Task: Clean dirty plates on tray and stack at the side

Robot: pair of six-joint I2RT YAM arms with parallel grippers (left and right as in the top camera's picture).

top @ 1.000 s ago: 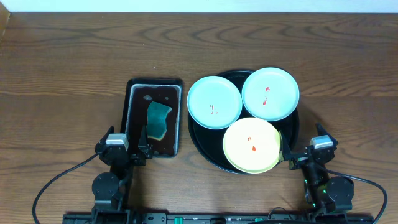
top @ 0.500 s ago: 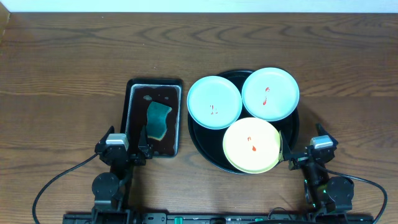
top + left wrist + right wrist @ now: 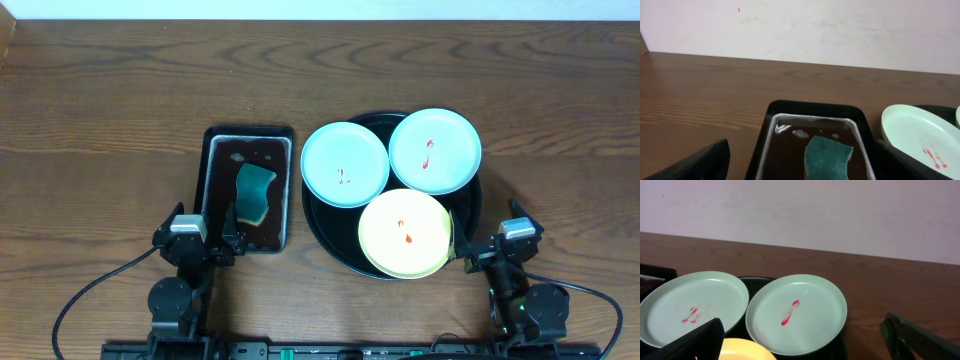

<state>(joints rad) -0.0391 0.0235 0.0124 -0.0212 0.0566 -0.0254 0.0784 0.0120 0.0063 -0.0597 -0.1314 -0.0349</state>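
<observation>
The robot's left gripper needs to next go to the teal sponge in the rectangular tray and close on the sponge's narrow middle (image 3: 252, 195) (image 3: 826, 169).
The round black tray (image 3: 322, 225) holds three plates. A mint plate (image 3: 345, 164) with red smears lies at its left and also shows in the left wrist view (image 3: 920, 140). A second smeared mint plate (image 3: 435, 150) lies at the back right (image 3: 797, 312). A yellow plate (image 3: 405, 233) with red marks lies at the front (image 3: 742, 350). My left gripper (image 3: 198, 243) is open and empty, raised above the near end of the sponge tray (image 3: 800, 170). My right gripper (image 3: 497, 248) is open and empty, just right of the yellow plate (image 3: 802, 347).
A rectangular metal-rimmed tray (image 3: 212, 180) with brown liquid and a teal sponge (image 3: 254, 192) stands left of the black tray; the sponge (image 3: 827, 155) lies between my left fingers' line of sight. Bare wooden table lies behind, left and right. A pale wall stands at the back.
</observation>
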